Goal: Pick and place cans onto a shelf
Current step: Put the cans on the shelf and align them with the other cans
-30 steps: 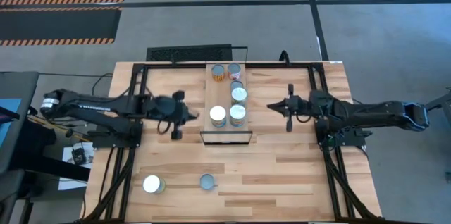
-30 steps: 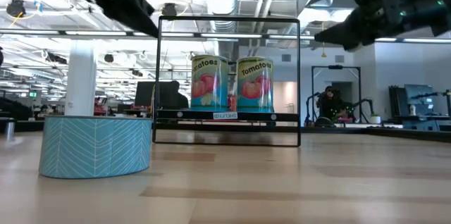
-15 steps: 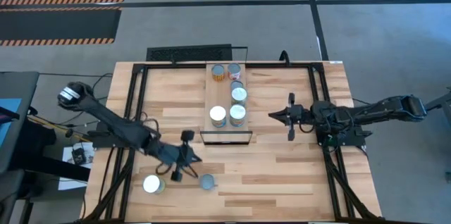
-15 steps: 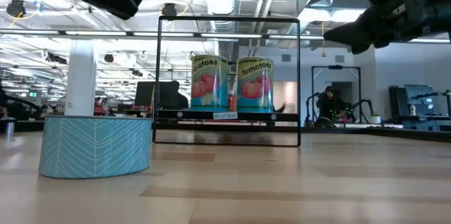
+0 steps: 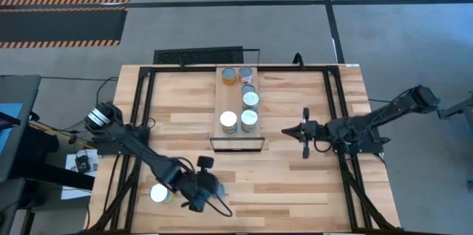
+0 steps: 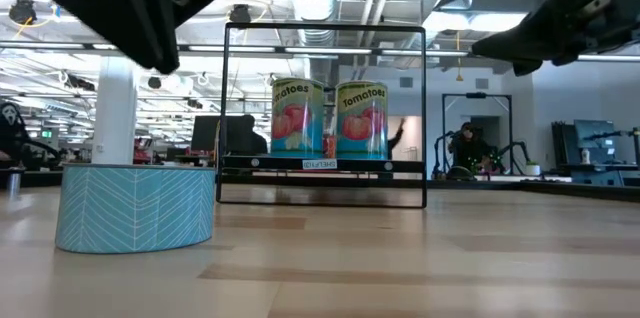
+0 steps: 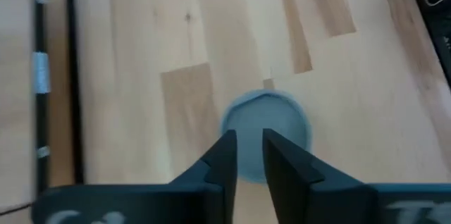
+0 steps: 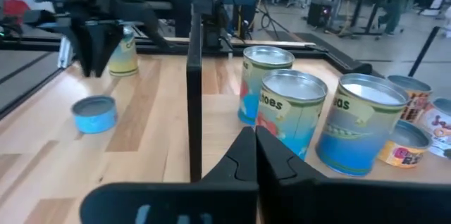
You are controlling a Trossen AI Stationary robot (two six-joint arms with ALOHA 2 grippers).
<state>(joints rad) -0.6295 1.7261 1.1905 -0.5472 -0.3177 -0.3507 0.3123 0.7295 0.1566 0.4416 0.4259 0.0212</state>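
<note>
The left gripper's narrow gap is over the middle of the blue can's wide top, so the robot should open that gripper and pinch the blue can's rim [image 7: 308,134].
A low pale-blue can [image 7: 266,129] stands on the table near its front edge; in the low view its teal patterned side [image 6: 135,208] shows. My left gripper [image 7: 250,143] hovers right above this can, fingers pointing down with a narrow gap between them, touching nothing. A white-topped can [image 5: 160,193] stands to the blue can's left. Several cans [image 5: 249,120] stand on the light-wood shelf [image 5: 238,137] with its thin black frame at the table's middle. My right gripper [image 5: 301,131] is shut and empty, to the right of the shelf, pointing at it.
The shelf's black frame [image 6: 325,28] rises upright at its near end. Black rails [image 5: 140,109] run along the table's left and right sides. Bare planks lie between the shelf and the two loose cans.
My left gripper has swung from beside the shelf's left side toward the table's near edge and now stands over the pale-blue can. My right gripper has drifted a little toward the near edge. No can has moved.
</note>
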